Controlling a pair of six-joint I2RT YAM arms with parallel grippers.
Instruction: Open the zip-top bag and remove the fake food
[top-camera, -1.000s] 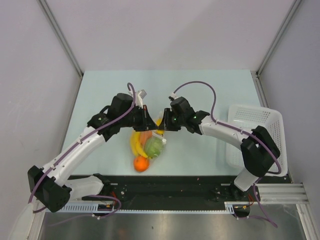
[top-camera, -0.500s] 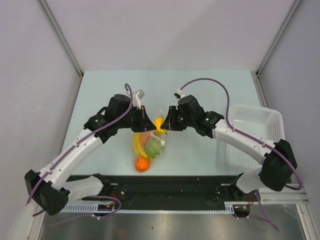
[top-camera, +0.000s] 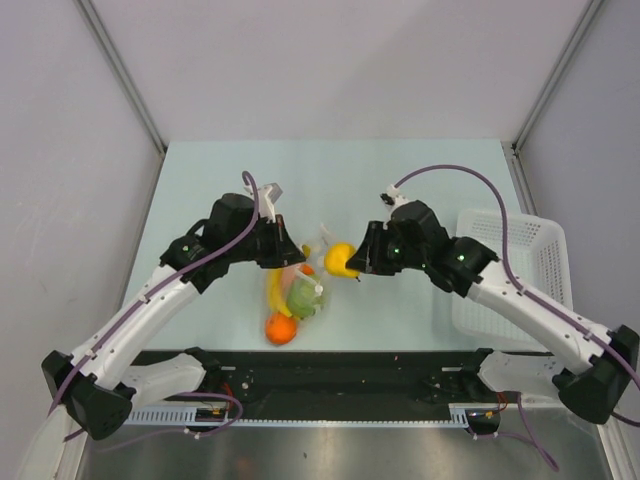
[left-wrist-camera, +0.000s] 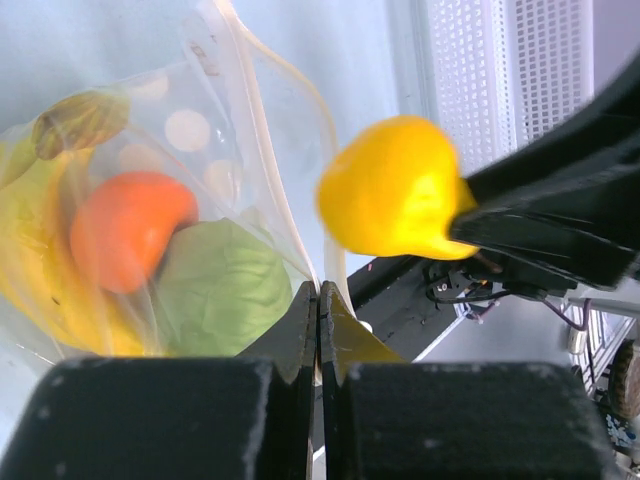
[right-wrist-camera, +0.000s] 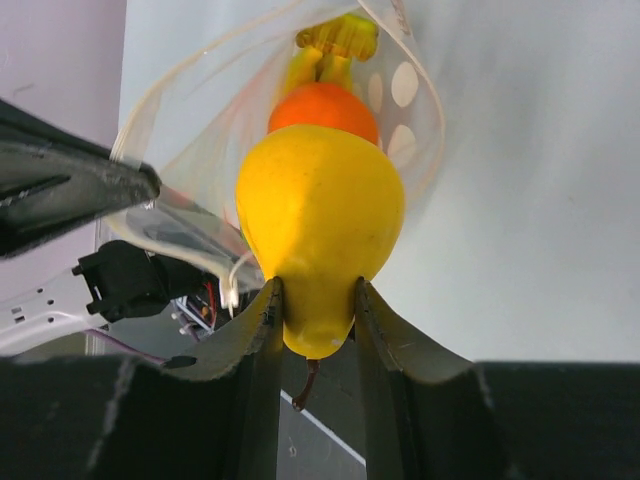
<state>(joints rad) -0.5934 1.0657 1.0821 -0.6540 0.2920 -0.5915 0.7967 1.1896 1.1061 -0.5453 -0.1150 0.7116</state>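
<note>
The robot's right gripper should release the yellow pear-like fruit in the white basket's near corner (top-camera: 480, 318) that is closest to the bag.
The clear zip-top bag (top-camera: 295, 285) lies mid-table, open at its far end. Inside it I see a banana bunch (top-camera: 274, 292), a pale green cabbage (top-camera: 304, 297) and an orange (top-camera: 281, 328). In the left wrist view the bag (left-wrist-camera: 215, 120) shows the cabbage (left-wrist-camera: 215, 290) and a large orange-red fruit (left-wrist-camera: 125, 230). My left gripper (top-camera: 296, 252) is shut on the bag's rim (left-wrist-camera: 318, 290). My right gripper (top-camera: 356, 264) is shut on a yellow pear (top-camera: 340, 259), held outside the bag mouth, to its right; the fruit also shows in the right wrist view (right-wrist-camera: 320, 225).
A white perforated basket (top-camera: 505, 280) stands at the table's right edge, behind my right arm. The black base rail (top-camera: 340, 375) runs along the near edge. Grey walls close the table on three sides.
My right gripper has pulled the yellow fruit out of the bag mouth and moved right with it. My left gripper has kept hold of the bag rim and shifted slightly left.
</note>
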